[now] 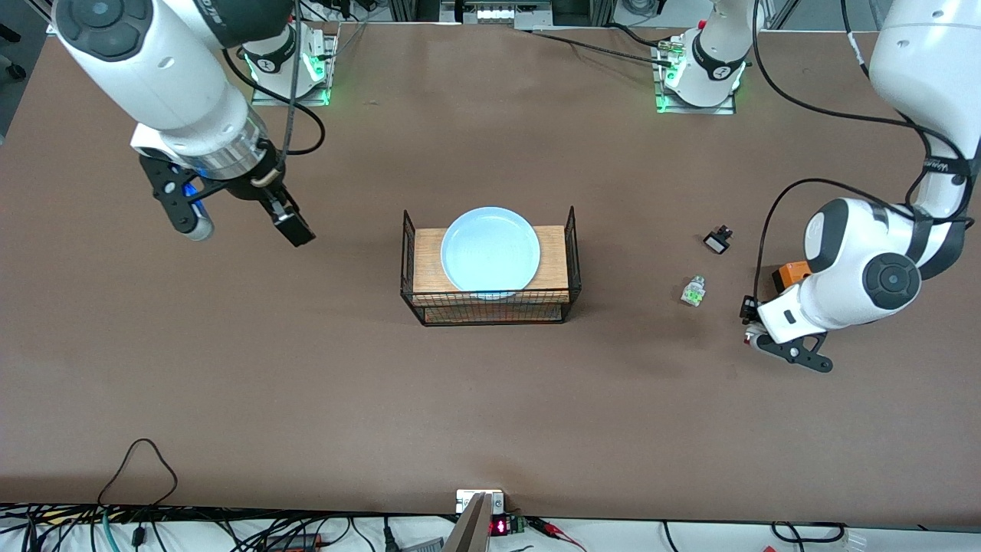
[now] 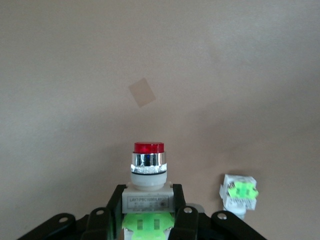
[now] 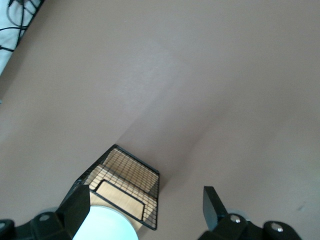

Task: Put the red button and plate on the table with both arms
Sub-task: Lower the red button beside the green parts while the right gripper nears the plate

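Note:
Next, the left gripper releases the red button on the bare table (image 1: 733, 330) (image 2: 154, 176) next to the green-and-white part.
The pale-blue plate (image 1: 490, 249) lies on the wood top of a black wire rack (image 1: 490, 307) in the middle of the table (image 1: 490, 414). My left gripper (image 1: 749, 322) is low over the table at the left arm's end. In the left wrist view it (image 2: 148, 210) is shut on the red button (image 2: 148, 172), whose red cap points away from the wrist. My right gripper (image 1: 287, 222) hangs open and empty above the table, beside the rack toward the right arm's end. The right wrist view shows its spread fingers (image 3: 75, 207) with the plate (image 3: 107, 225) and rack (image 3: 127, 177) below.
A green-and-white part (image 1: 693, 291) without a red cap lies close to my left gripper and shows in the left wrist view (image 2: 239, 192). A small black part (image 1: 718, 241) lies farther from the camera. An orange box (image 1: 789, 274) sits beside the left arm's wrist.

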`<action>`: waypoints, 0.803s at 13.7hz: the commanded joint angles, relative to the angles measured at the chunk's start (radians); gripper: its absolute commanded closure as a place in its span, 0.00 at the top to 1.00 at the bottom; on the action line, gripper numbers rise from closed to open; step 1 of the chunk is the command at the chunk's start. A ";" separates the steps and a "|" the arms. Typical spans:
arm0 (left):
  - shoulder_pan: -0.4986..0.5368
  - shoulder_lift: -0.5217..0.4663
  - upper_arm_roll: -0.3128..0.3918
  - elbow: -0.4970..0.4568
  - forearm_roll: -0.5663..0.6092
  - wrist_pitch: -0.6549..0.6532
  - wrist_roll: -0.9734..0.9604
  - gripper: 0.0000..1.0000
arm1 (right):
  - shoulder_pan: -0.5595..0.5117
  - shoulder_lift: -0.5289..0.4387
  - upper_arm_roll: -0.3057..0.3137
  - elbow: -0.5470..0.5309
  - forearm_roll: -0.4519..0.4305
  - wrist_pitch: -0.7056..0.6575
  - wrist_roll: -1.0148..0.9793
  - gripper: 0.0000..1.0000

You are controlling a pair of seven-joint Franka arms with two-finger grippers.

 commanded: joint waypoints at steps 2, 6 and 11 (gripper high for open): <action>0.014 0.029 -0.012 -0.003 -0.014 0.045 0.026 0.22 | -0.003 -0.013 0.060 -0.076 -0.021 0.095 0.018 1.00; 0.015 0.043 -0.011 -0.015 -0.011 0.081 0.027 0.22 | 0.037 -0.002 0.065 -0.073 -0.032 0.099 0.034 1.00; 0.028 0.094 -0.008 -0.023 -0.002 0.116 0.035 0.23 | 0.101 0.018 0.068 -0.073 -0.062 0.126 0.043 1.00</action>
